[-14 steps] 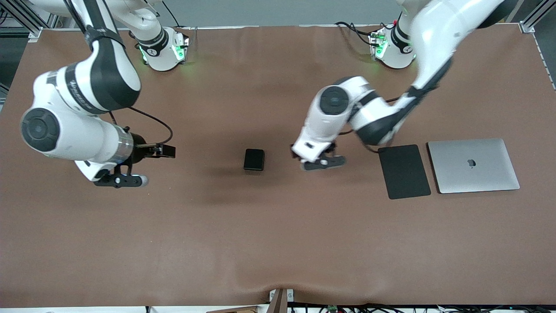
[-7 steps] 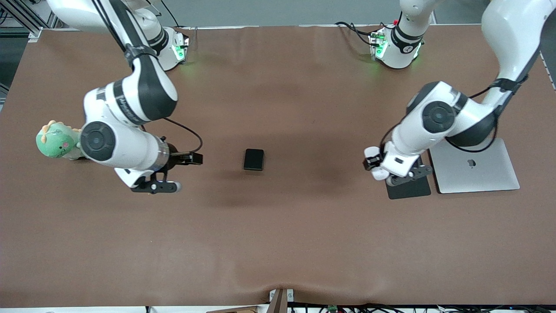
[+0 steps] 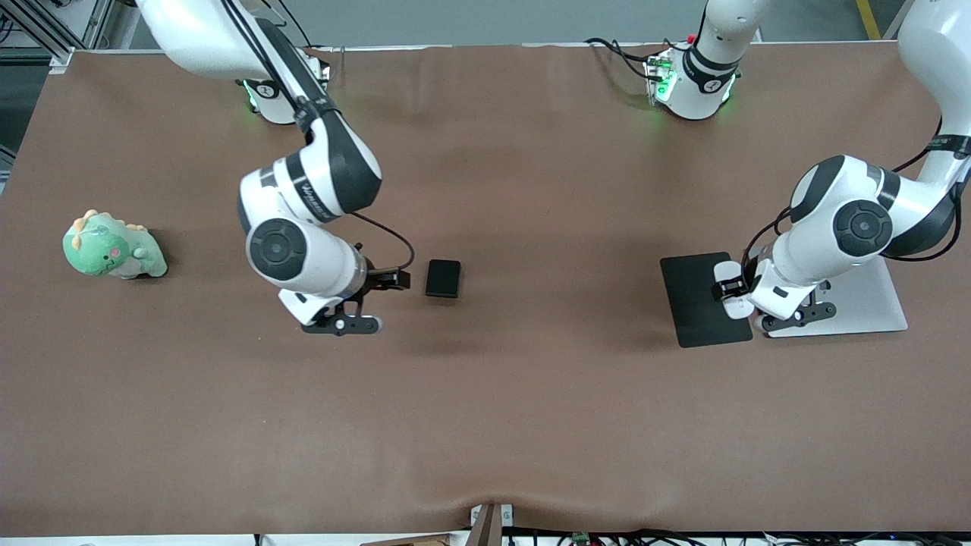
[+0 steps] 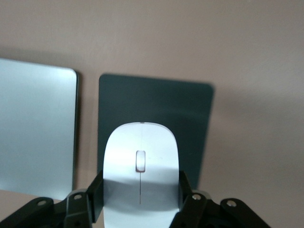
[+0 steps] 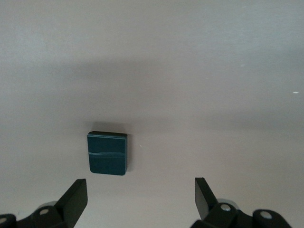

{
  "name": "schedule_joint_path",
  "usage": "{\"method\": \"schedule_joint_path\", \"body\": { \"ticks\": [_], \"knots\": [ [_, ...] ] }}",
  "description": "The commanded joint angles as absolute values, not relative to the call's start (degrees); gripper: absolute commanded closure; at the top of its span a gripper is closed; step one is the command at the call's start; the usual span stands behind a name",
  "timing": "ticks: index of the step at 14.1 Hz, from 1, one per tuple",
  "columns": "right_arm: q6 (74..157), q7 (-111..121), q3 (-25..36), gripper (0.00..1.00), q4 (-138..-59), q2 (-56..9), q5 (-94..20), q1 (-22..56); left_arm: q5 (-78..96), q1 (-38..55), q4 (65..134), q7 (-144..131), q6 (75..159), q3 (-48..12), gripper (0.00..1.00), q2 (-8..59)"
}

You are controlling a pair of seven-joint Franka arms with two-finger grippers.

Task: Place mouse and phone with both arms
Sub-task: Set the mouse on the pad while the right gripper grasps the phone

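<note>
My left gripper is going to the middle of the black mouse pad (image 3: 707, 297) (image 4: 148, 151). It will let go of the white mouse there.
The white mouse (image 4: 141, 166) sits between the fingers of my left gripper (image 4: 141, 195), which is shut on it. That gripper (image 3: 796, 312) hangs over the seam between the black mouse pad (image 3: 698, 299) and the laptop; the mouse shows partly in the front view. The small black phone (image 3: 443, 278) lies flat near the table's middle. My right gripper (image 3: 343, 323) hovers beside the phone, toward the right arm's end. In the right wrist view its fingers (image 5: 76, 197) stand wide apart and empty, with the phone (image 5: 108, 153) just ahead of them.
A closed silver laptop (image 3: 865, 303) lies beside the mouse pad at the left arm's end. A green plush dinosaur (image 3: 114, 246) sits at the right arm's end. In the left wrist view the mouse pad (image 4: 190, 109) and laptop (image 4: 38, 128) lie side by side.
The left arm swung the mouse from beside the phone to over the pad and laptop. The right arm came from its end of the table toward the phone, uncovering the plush dinosaur.
</note>
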State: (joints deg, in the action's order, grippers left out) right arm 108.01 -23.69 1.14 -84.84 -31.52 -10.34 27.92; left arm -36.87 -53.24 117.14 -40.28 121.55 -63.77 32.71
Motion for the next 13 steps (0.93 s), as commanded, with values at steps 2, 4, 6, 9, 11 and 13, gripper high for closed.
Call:
{"method": "schedule_joint_path", "body": {
  "ticks": [2, 4, 6, 9, 11, 13],
  "knots": [
    [111.69, -24.52, 1.49, 0.00, -84.46, -35.06, -11.43, 30.84, -46.03, -55.98, 126.64, -40.17, 129.54, -64.25, 0.66, 34.35],
    [114.33, -25.75, 1.49, 0.00, -84.55, -36.73, -11.34, 31.99, -50.25, -55.81, 126.39, -39.47, 129.90, -63.63, 0.66, 36.38],
    [116.10, -25.84, 1.58, 0.00, -84.73, -37.87, -11.34, 32.95, -54.82, -55.63, 125.86, -38.67, 129.99, -62.59, 0.66, 39.01],
    [118.47, -28.47, 1.58, 0.00, -85.25, -39.11, -11.25, 34.18, -56.16, -53.80, 124.28, -38.93, 130.60, -59.86, 0.66, 40.78],
    [121.45, -29.17, 1.58, 0.00, -87.61, -39.11, -11.16, 34.89, -56.08, -49.68, 121.92, -39.81, 131.48, -56.53, 0.65, 41.66],
    [124.53, -30.93, 1.67, 0.00, -90.08, -39.11, -11.16, 36.12, -55.99, -46.59, 120.42, -40.17, 131.48, -54.24, 0.53, 41.66]
  ]
}}
